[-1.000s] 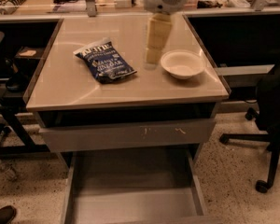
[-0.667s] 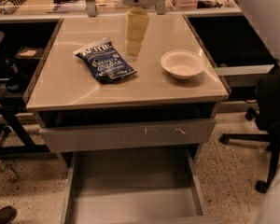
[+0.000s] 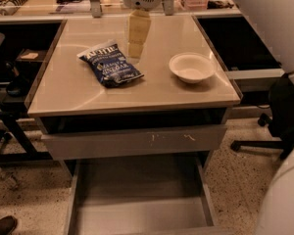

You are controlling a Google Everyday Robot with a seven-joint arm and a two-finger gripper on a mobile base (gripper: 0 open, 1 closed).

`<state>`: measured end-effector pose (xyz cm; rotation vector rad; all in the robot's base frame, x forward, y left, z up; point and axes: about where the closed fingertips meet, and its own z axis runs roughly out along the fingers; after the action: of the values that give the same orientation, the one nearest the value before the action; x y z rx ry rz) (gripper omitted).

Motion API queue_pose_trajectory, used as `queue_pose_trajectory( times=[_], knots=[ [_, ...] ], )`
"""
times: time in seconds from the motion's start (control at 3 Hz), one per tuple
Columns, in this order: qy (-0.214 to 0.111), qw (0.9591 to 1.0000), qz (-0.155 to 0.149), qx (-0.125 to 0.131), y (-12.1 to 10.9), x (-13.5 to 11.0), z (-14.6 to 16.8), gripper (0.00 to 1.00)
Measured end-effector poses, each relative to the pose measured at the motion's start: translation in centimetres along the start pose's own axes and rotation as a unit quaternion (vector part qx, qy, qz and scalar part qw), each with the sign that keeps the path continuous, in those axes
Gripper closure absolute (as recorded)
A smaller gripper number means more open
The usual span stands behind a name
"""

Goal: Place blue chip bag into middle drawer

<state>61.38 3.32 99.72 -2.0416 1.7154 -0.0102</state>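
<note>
My gripper will next move to the blue chip bag's dark middle [image 3: 113, 66], in front of its white top band, and close there.
The blue chip bag [image 3: 110, 65] lies flat on the beige tabletop [image 3: 137, 94], left of centre, with its white top band toward the back left. My gripper [image 3: 134, 52] hangs pointing down from the white wrist at the top of the view, just behind and to the right of the bag, well above the tabletop. It holds nothing that I can see. The middle drawer [image 3: 137, 214] stands pulled out below the table, a shallow grey tray with a bare flat bottom.
A white bowl [image 3: 192, 67] sits on the tabletop right of the gripper. A shut grey drawer front with pale scratch marks [image 3: 137, 141] lies above the open drawer. An office chair [image 3: 284, 111] stands at the right. Desks with clutter run along the back.
The gripper has moved left, from beside the white bowl to just behind the right side of the chip bag. The bag, bowl and drawer have not moved.
</note>
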Motion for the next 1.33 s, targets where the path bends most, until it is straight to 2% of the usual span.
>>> queue_pose_trajectory(
  times=[0.67,1.33],
  knots=[
    [0.003,0.9997,-0.026,0.001,-3.5,0.3,5.0,0.00],
    [0.001,0.9995,-0.023,-0.020,-5.1,2.5,9.9,0.00]
  ],
)
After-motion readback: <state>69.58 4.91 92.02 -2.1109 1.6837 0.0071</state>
